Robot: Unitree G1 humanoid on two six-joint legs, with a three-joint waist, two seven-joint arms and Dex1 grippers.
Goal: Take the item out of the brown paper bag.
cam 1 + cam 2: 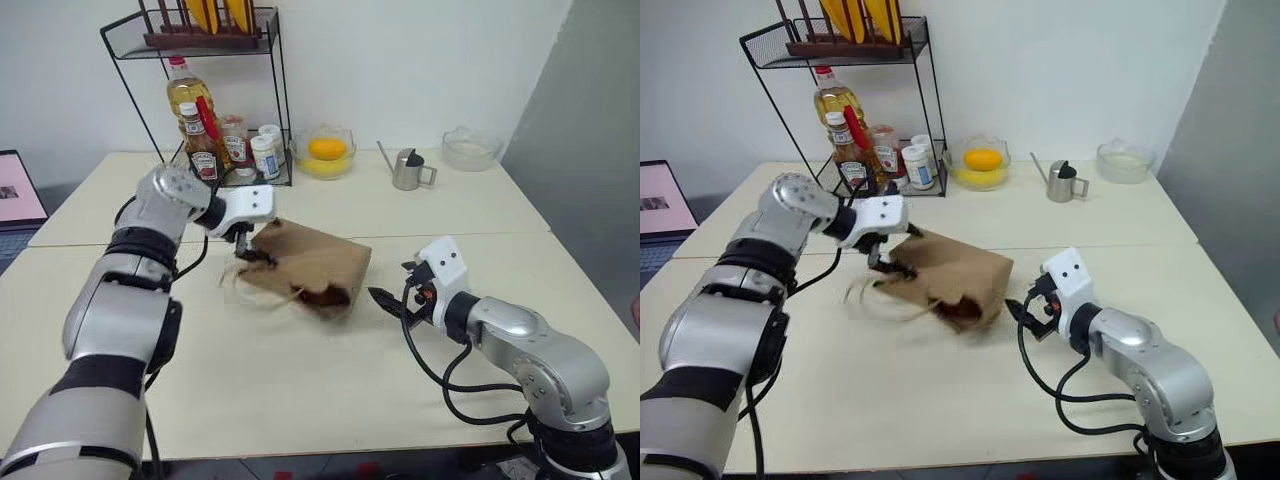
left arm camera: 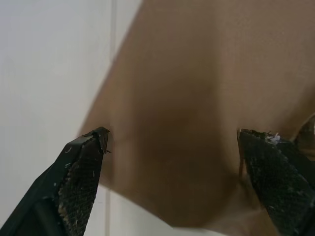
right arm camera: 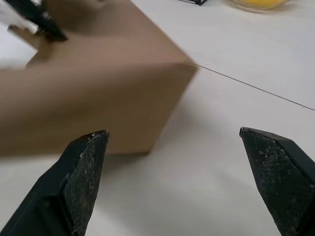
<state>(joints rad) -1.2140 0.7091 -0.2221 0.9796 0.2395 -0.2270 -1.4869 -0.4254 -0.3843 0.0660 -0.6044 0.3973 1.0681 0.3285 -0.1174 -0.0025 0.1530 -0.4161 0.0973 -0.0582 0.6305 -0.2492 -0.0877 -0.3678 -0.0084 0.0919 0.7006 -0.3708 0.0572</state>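
My left gripper should close on the thin loop handle (image 1: pixel 242 285) (image 2: pixel 241 166) of the brown paper bag, next to the opening of the bag.
The brown paper bag (image 1: pixel 318 258) lies on its side in the middle of the table, creased, its thin loop handles (image 1: pixel 866 291) trailing toward the near left. A dark opening (image 1: pixel 327 295) shows at its near edge. The item is hidden. My left gripper (image 1: pixel 243 246) is open at the bag's far left corner, one finger on each side of the paper (image 2: pixel 187 98). My right gripper (image 1: pixel 394 287) is open just right of the bag, just above the tabletop and pointing at the bag's side (image 3: pixel 98 93), with nothing between its fingers.
A black wire rack (image 1: pixel 278 120) at the back holds a yellow oil bottle (image 1: pixel 186 95), a ketchup bottle (image 1: pixel 200 150) and jars. A glass bowl with an orange fruit (image 1: pixel 326 150), a metal pitcher (image 1: pixel 407 170) and another glass bowl (image 1: pixel 471 148) stand behind. A laptop (image 1: pixel 18 190) sits far left.
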